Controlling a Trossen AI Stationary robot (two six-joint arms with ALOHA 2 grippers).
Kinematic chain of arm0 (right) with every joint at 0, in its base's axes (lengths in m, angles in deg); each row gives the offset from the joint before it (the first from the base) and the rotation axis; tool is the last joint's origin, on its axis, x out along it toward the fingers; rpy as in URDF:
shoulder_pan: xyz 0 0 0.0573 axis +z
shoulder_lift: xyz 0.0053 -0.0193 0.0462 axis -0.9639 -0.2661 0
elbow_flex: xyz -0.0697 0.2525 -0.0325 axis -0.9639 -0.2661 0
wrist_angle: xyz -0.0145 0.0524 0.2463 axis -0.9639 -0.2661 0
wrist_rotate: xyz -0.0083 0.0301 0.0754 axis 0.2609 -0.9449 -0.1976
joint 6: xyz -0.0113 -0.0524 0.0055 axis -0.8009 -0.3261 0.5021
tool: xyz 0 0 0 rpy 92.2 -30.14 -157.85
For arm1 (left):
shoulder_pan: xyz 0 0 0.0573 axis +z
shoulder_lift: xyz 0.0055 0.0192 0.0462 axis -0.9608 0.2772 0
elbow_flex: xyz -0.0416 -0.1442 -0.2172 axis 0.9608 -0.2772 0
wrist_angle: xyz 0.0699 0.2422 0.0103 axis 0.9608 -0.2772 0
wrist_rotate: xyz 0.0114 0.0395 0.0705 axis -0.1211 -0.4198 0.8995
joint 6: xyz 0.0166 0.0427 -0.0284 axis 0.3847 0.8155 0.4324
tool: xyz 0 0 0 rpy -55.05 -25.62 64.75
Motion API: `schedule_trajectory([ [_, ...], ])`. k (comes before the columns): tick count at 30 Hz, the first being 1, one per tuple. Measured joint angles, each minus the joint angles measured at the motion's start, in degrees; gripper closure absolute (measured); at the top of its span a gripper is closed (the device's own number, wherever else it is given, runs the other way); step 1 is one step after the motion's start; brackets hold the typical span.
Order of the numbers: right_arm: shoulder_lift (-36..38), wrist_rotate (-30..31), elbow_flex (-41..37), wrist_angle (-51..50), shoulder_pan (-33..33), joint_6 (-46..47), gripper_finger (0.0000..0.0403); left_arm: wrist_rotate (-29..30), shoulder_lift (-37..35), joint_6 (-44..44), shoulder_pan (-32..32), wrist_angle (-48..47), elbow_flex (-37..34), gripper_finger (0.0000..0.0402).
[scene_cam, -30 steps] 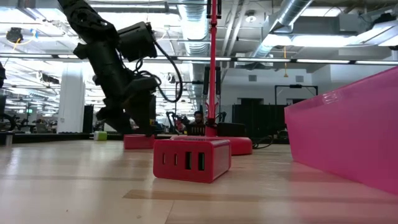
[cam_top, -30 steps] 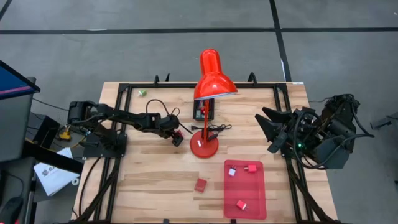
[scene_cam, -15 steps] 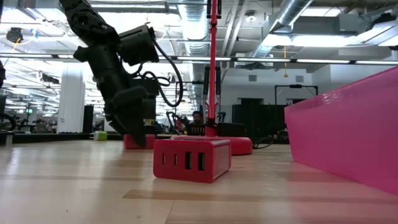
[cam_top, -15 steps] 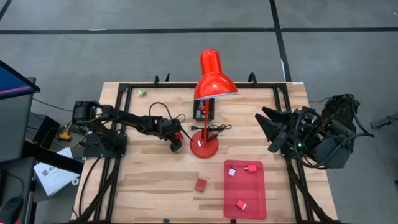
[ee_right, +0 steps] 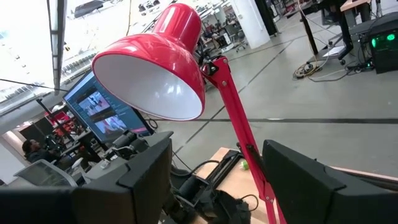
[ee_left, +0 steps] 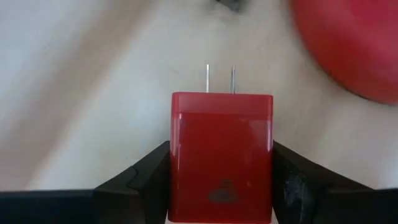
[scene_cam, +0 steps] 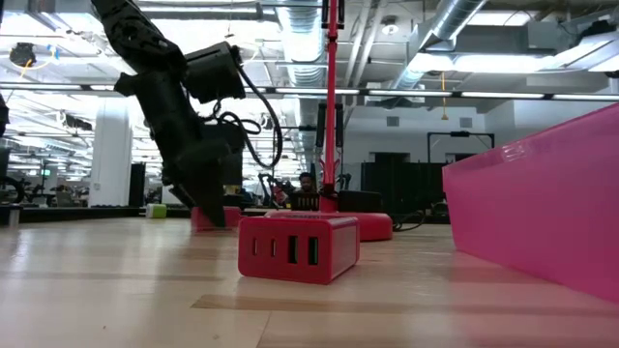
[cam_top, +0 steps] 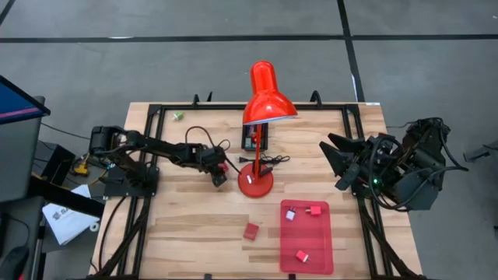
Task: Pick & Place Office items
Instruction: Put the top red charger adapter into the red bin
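My left gripper is going to release the red charger in the pink tray (cam_top: 296, 240), just behind the small item at the front.
My left gripper (cam_top: 220, 174) slants down at mid-table, just left of the lamp's base, shut on a small red charger (ee_left: 221, 155). The charger's two metal prongs (ee_left: 220, 78) point away from the wrist. The low view shows this charger (scene_cam: 230, 217) on the wood behind the fingers. A second red charger (cam_top: 250, 231) lies flat near the table's front edge. A small green item (cam_top: 178, 116) rests at the far left. My right gripper (cam_top: 334, 163) waits open, raised at the table's right side. My left gripper pinches the red charger's two opposite side faces (ee_left: 175, 180) between its two fingers (ee_left: 146, 183), at the end away from the prongs. The fingers slant down from the table's left and lie along the charger. The charger rests on the table.
The red desk lamp (cam_top: 261, 124) stands on its round base (cam_top: 254, 183) right beside my left gripper, its cord trailing nearby. A pink tray (cam_top: 311, 249) with three small items sits at the front right. Black rails frame the table's edges.
My left gripper has stayed over the red charger and come down slightly. In the low view its fingers have drawn closer together around the charger. The charger has kept its place on the table.
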Motion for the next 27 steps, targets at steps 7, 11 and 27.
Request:
schedule_trajectory([
  [7, 0.01, 0.63, 0.00, -0.17, 0.00, -0.27, 0.0158, -15.03, -9.95, 1.69, -3.86, 0.33, 0.01, 0.0203],
  [11, 0.00, 0.63, 0.00, -0.30, 0.00, -0.70, 0.0158, -19.05, -15.91, 2.10, -9.47, 0.90, 0.02, 0.0203],
  [27, -0.24, -0.59, 0.02, 0.35, 0.04, -1.50, 0.0158, -17.42, -3.70, 4.68, -24.90, 17.58, 4.01, 0.0203],
])
